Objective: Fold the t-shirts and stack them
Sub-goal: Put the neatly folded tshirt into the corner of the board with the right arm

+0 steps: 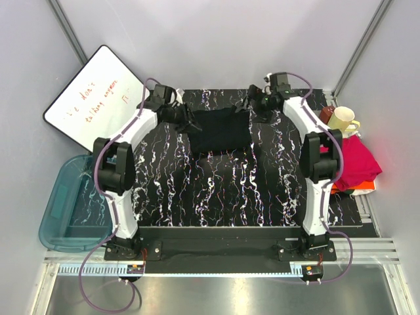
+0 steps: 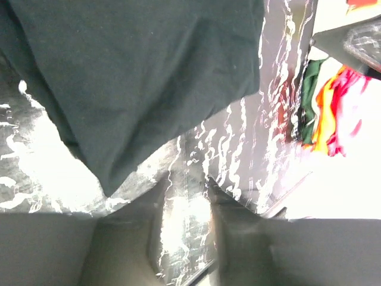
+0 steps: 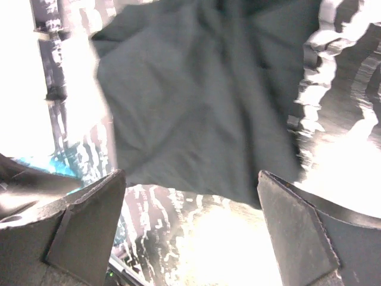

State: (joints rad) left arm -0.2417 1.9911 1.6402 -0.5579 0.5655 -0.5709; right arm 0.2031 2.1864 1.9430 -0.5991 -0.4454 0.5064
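The folded black t-shirt lies close to the table's back edge, so the robot's right gripper should take the shirt's back corner (image 1: 243,114) and pull it forward before stacking.
The black t-shirt (image 1: 220,131) lies folded into a small rectangle at the back middle of the marbled table (image 1: 216,190). My left gripper (image 1: 191,125) is at its left edge, apart from the cloth, jaws a little open and empty; in the left wrist view (image 2: 186,187) the shirt's corner (image 2: 137,77) lies just ahead. My right gripper (image 1: 247,106) is at the shirt's far right corner, wide open and empty (image 3: 190,179), with the shirt (image 3: 196,101) ahead of it. The magenta-pink t-shirt (image 1: 357,164) lies bunched at the right edge on an orange piece (image 1: 362,187).
A cream mug (image 1: 341,119) and a dark brown mug (image 1: 326,114) stand at the back right. A whiteboard (image 1: 95,98) leans at the back left. A blue bin (image 1: 69,203) sits off the table's left side. The pink and orange pile shows in the left wrist view (image 2: 345,107).
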